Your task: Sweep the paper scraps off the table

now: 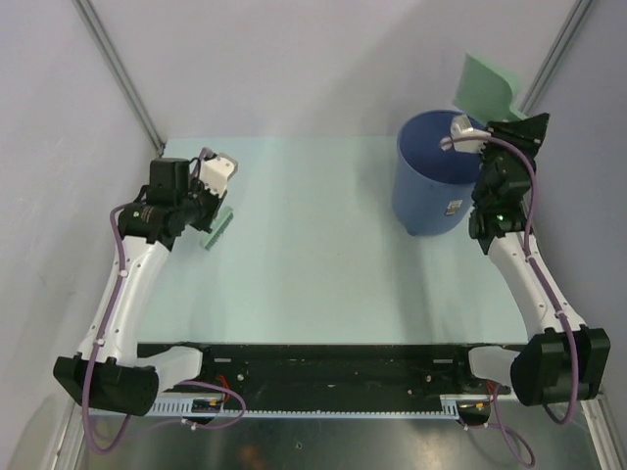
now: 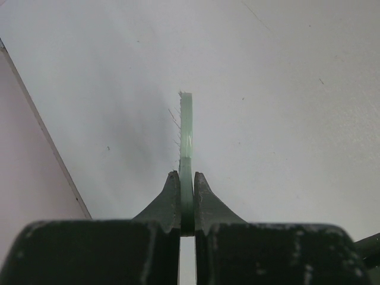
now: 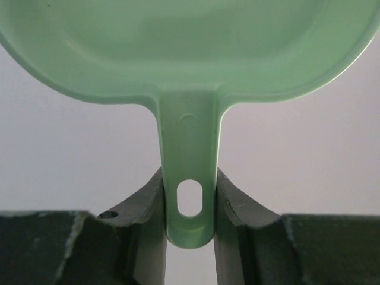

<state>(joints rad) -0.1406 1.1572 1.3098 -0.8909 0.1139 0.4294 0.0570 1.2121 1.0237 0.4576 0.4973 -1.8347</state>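
Next, I will let go of the sage-green brush with my left gripper on top of the dustpan, once my right gripper has set the dustpan down near the table's middle (image 1: pixel 283 258).
No paper scraps show on the pale mint-green table (image 1: pixel 313 264) in any view. My left gripper (image 1: pixel 206 223) is shut on the sage-green brush (image 1: pixel 217 230) and holds it low over the table's left side. In the left wrist view the brush (image 2: pixel 186 127) is seen edge-on between my left gripper's (image 2: pixel 186 189) jaws. My right gripper (image 1: pixel 502 121) is shut on the handle of the sage-green dustpan (image 1: pixel 487 83) and holds it tilted up above the blue bin (image 1: pixel 431 191). In the right wrist view the dustpan (image 3: pixel 190 47) fills the top, with its handle clamped in my right gripper (image 3: pixel 190 190).
The blue bin stands at the table's back right, right by my right arm. Grey walls with metal corner posts (image 1: pixel 122 73) close in the back and sides. A black rail (image 1: pixel 323 367) runs along the front between the arm bases.
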